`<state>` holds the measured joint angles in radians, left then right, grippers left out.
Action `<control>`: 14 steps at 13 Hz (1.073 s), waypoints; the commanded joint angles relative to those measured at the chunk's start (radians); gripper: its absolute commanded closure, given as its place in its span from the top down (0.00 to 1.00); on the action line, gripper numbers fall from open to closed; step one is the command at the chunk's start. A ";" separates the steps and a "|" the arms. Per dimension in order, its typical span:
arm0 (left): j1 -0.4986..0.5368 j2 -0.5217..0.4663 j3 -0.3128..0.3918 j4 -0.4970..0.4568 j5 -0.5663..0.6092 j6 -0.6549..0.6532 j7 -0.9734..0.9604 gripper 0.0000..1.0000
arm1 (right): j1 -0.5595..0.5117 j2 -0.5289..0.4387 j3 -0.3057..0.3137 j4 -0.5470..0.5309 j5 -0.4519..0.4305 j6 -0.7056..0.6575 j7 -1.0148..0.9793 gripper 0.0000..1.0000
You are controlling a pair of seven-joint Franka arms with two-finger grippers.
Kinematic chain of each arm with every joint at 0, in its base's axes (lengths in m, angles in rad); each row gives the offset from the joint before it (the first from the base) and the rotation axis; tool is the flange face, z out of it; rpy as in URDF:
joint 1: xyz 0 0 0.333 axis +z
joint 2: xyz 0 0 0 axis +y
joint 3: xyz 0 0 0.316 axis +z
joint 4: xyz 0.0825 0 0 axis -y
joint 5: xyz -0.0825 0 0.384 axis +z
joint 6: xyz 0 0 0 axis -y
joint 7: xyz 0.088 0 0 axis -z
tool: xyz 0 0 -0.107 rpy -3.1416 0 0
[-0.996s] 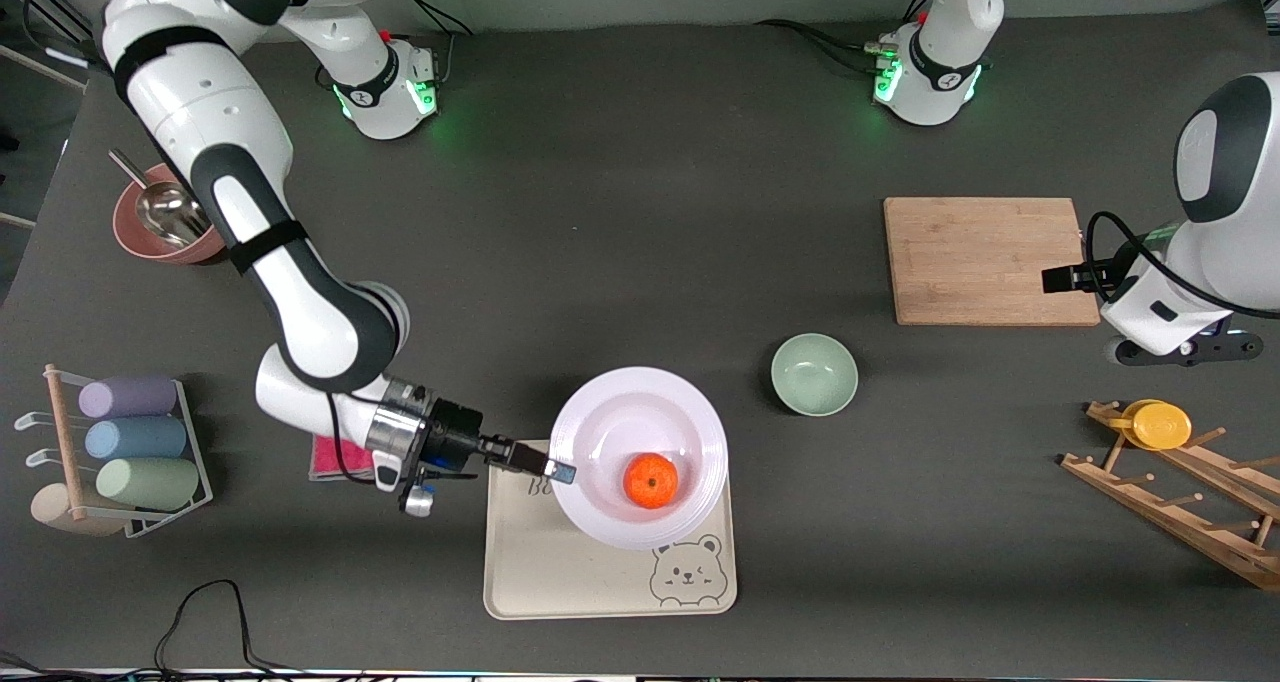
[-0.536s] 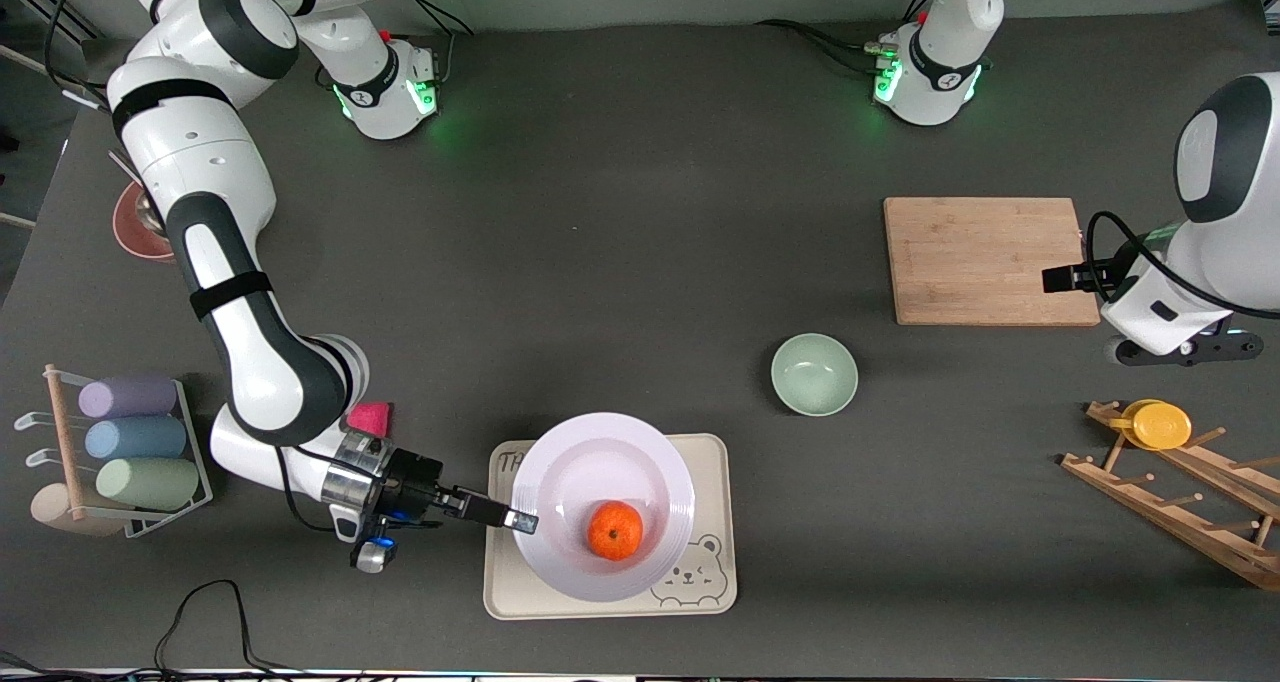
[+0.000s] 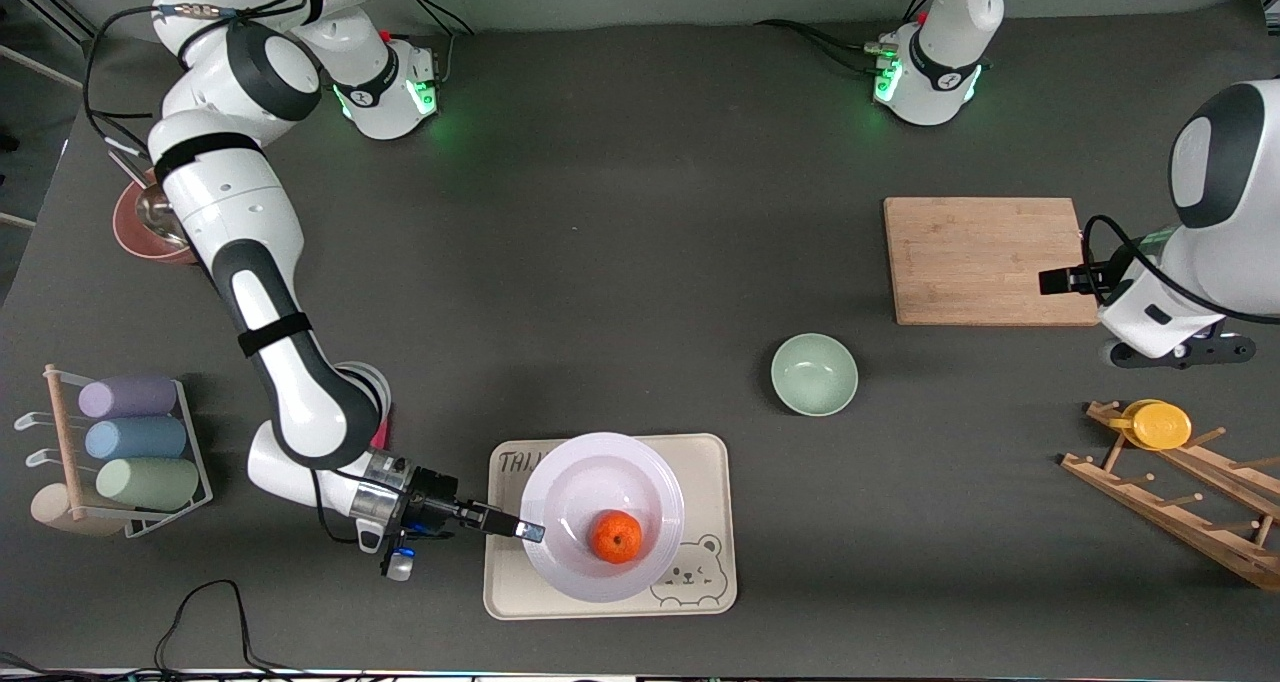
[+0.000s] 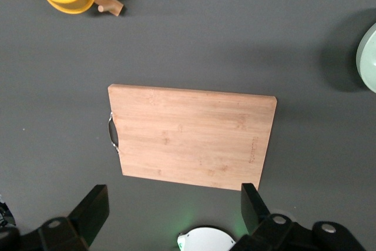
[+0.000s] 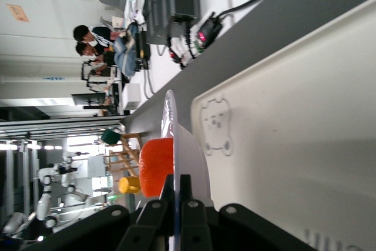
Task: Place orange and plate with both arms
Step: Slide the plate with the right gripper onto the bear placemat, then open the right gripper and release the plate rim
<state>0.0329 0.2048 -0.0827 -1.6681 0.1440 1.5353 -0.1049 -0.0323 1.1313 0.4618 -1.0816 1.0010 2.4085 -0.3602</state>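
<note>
I need to use my right gripper to set down the pale lavender plate, orange and all, on the middle of the beige bear tray [image 3: 594,519] [image 5: 267,177].
The pale lavender plate [image 3: 603,482] lies level over the beige bear tray [image 3: 560,602], near the table's front edge. The orange [image 3: 617,537] sits in its shallow centre. My right gripper [image 3: 530,532] is shut on the plate's rim at the side toward the right arm's end. The right wrist view shows the plate [image 5: 171,116] edge-on with the orange [image 5: 156,166] in it, just off the tray [image 5: 294,116], and my right gripper [image 5: 180,187] pinching the rim. I cannot tell whether the plate touches the tray. My left gripper [image 3: 1175,350] waits open and empty [image 4: 173,197] high beside the cutting board.
A mint-green bowl [image 3: 814,373] stands between the tray and the wooden cutting board [image 3: 985,260]. A wooden rack holds a yellow cup [image 3: 1160,425] at the left arm's end. At the right arm's end stand a rack of pastel cups [image 3: 130,440] and a reddish bowl [image 3: 140,237].
My right arm has carried the plate with the orange toward the front camera and lower, so it now lies centred over the tray. The left arm has barely moved.
</note>
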 commanded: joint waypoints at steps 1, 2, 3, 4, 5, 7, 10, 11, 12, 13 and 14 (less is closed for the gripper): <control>-0.002 0.011 0.001 -0.007 -0.009 0.028 0.019 1.00 | 0.023 0.067 0.005 0.074 -0.033 0.039 -0.048 0.00; -0.004 0.013 0.001 -0.009 -0.011 0.031 0.019 1.00 | 0.023 0.080 0.005 0.075 -0.033 0.049 -0.065 0.00; -0.004 0.018 0.001 -0.009 -0.011 0.039 0.019 1.00 | 0.026 0.088 0.003 0.075 -0.035 0.050 -0.081 0.00; -0.004 0.028 0.001 -0.010 -0.017 0.055 0.019 1.00 | 0.026 0.093 0.001 0.078 -0.036 0.050 -0.098 0.00; -0.002 0.031 0.001 -0.012 -0.029 0.062 0.019 1.00 | 0.028 0.096 -0.012 0.078 -0.036 0.052 -0.105 0.00; 0.004 0.031 0.001 -0.012 -0.029 0.062 0.019 1.00 | 0.049 0.096 -0.038 0.086 -0.065 0.052 -0.102 0.00; 0.010 0.031 0.001 -0.010 -0.029 0.063 0.021 1.00 | 0.049 0.094 -0.041 0.088 -0.090 0.052 -0.101 0.08; 0.010 0.030 0.001 -0.012 -0.029 0.060 0.019 1.00 | 0.049 0.094 -0.040 0.091 -0.152 0.052 -0.091 0.64; 0.010 0.030 0.001 -0.012 -0.029 0.059 0.019 1.00 | 0.049 0.093 -0.038 0.089 -0.203 0.052 -0.092 1.00; 0.012 0.030 0.001 -0.012 -0.030 0.060 0.021 1.00 | 0.049 0.093 -0.038 0.089 -0.209 0.053 -0.091 1.00; 0.012 0.030 0.001 -0.012 -0.030 0.062 0.021 1.00 | 0.049 0.093 -0.038 0.089 -0.212 0.053 -0.088 1.00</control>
<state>0.0379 0.2463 -0.0811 -1.6689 0.1268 1.5852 -0.1022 0.0045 1.2094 0.4266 -1.0274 0.8253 2.4582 -0.4598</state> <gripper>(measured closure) 0.000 0.727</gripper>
